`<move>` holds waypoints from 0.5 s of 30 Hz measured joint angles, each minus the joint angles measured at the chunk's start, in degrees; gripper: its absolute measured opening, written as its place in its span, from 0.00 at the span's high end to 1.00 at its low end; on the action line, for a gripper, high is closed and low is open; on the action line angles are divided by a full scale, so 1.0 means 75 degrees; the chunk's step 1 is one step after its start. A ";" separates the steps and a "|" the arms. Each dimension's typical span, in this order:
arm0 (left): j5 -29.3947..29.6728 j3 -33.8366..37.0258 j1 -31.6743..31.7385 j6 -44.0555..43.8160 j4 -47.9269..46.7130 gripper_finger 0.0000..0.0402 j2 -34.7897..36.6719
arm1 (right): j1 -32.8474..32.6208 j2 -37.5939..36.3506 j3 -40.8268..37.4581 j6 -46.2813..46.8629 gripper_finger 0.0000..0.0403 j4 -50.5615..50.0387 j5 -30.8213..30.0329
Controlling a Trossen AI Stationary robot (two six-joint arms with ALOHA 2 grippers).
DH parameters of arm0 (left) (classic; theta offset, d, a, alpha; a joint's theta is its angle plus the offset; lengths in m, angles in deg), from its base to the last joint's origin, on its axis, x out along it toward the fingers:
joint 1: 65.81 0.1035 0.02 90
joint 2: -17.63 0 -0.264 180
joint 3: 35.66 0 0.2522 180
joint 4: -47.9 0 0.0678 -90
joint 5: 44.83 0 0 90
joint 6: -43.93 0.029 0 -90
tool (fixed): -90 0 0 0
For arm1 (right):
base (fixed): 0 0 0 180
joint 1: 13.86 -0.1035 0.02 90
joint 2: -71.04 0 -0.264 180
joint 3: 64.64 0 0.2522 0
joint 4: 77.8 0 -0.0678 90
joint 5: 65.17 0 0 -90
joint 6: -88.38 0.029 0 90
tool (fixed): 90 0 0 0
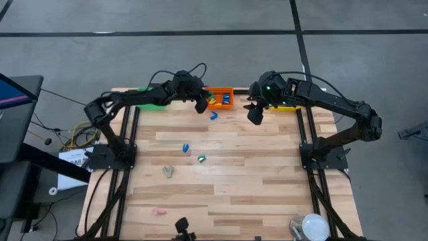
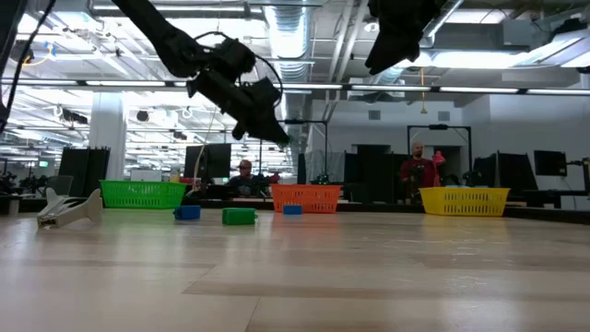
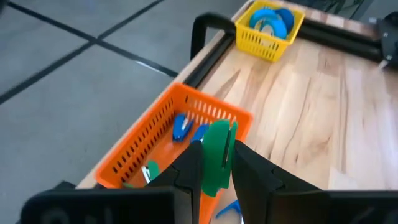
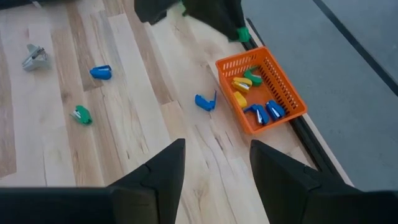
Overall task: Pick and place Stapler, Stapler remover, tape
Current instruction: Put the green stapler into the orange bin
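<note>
I need to use my left gripper to let the green stapler go in the orange basket [image 1: 212, 99] [image 3: 186, 167], beside the yellow stapler.
My left gripper [image 3: 216, 163] is shut on a green stapler [image 3: 219, 138] just above the near rim of the orange basket [image 3: 143, 144], which holds several blue, yellow and green staplers. My right gripper [image 4: 217, 152] hangs open and holds nothing, high over the table's far right [image 1: 255, 115]. Blue tape rolls [image 3: 268, 18] lie in the yellow basket [image 3: 264, 38]. On the table lie two blue staplers [image 4: 205, 101] [image 4: 101, 72], a green one [image 4: 81, 114] and a grey stapler remover [image 4: 35, 56]. My left gripper pinches the green stapler's lower part [image 3: 214, 174] between its two fingers. The fingers slant down toward the table's right side. The stapler stands on end between them, its upper end sticking out past the fingertips, lifted clear of the table and basket.
A green basket [image 2: 143, 194] stands at the far left, partly under my left arm. A pink item [image 1: 159, 211] lies near the front edge and a round white object [image 1: 313, 226] at the front right corner. People show in the room beyond [image 2: 419, 166].
</note>
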 joint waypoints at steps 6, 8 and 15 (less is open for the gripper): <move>-0.0003 0.0000 -0.0006 0.0000 0.0121 0.84 -0.0327 | -0.0037 0.0135 -0.0005 0.0055 0.57 -0.0249 -0.0012; -0.0003 0.0003 -0.0006 0.0006 0.0253 0.84 -0.0376 | -0.0052 0.0114 0.0015 0.0057 0.57 -0.0231 -0.0011; -0.0004 0.0003 0.0023 -0.0009 0.1534 0.84 -0.0716 | -0.0099 0.0122 0.0012 0.0055 0.57 -0.0227 -0.0010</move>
